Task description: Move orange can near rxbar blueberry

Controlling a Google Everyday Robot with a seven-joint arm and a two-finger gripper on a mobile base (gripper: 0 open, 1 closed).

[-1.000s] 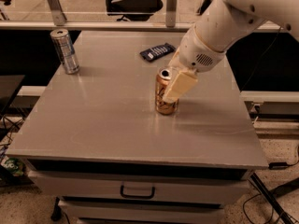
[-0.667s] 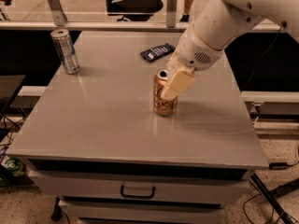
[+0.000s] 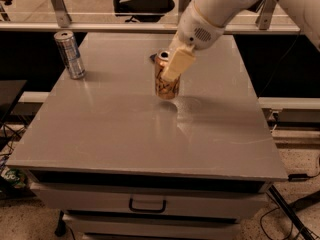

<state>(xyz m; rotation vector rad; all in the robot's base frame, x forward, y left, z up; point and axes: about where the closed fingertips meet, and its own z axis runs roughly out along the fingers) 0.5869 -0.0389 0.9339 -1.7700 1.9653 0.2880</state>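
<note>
The robot's gripper needs to release the orange can next to the rxbar blueberry, on the side (image 3: 180,70) that faces away from the silver can. The orange can is now at the table's far middle.
The orange can (image 3: 165,84), gold with dark lettering and a silver top, stands upright at the far middle of the grey table (image 3: 125,134). My gripper (image 3: 168,71) comes down from the upper right and is shut on the can; one cream finger (image 3: 177,64) lies across the can's front. The can's base is at or just above the tabletop; I cannot tell which. Of the rxbar blueberry, only a dark sliver (image 3: 152,58) shows just behind the can's left side; the can and gripper hide the rest.
A taller slim silver can (image 3: 70,54) stands at the far left of the table. A metal rail (image 3: 100,26) runs behind the table's far edge. A drawer with a handle (image 3: 147,204) sits under the front edge.
My gripper has carried the orange can away from the camera and slightly left, up to the dark bar, which the can now mostly covers. The silver can has not moved.
</note>
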